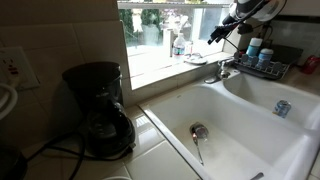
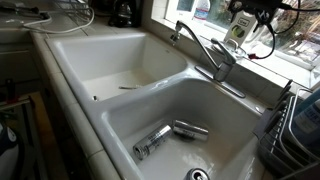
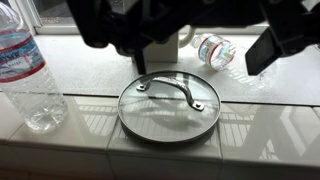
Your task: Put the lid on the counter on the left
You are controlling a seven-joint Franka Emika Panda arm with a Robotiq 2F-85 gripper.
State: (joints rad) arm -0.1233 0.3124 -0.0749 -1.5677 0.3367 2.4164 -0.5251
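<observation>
The glass lid has an arched metal handle (image 1: 196, 57) (image 3: 172, 81), the middle of which my gripper should go to next and close on.
The lid (image 3: 168, 108) is round clear glass with a metal rim and an arched metal handle. It lies flat on pale tiles at the foot of the window sill, and shows as a small grey disc in an exterior view (image 1: 196, 61). My gripper (image 3: 200, 55) enters from the top of the wrist view and hangs above the lid's far edge without touching it. Its dark fingers (image 3: 266, 48) are spread wide with nothing between them. In both exterior views the gripper (image 1: 222, 32) (image 2: 240, 28) is up by the window behind the faucet.
An upright water bottle (image 3: 26, 70) stands left of the lid; a small bottle (image 3: 215, 50) lies behind it beside a white mug (image 3: 165, 45). The coffee maker (image 1: 100, 110) stands on the tiled counter (image 1: 150, 135) beside the double sink (image 1: 240, 135). A faucet (image 2: 205, 50) and a blue-white can (image 1: 282, 108) are nearby.
</observation>
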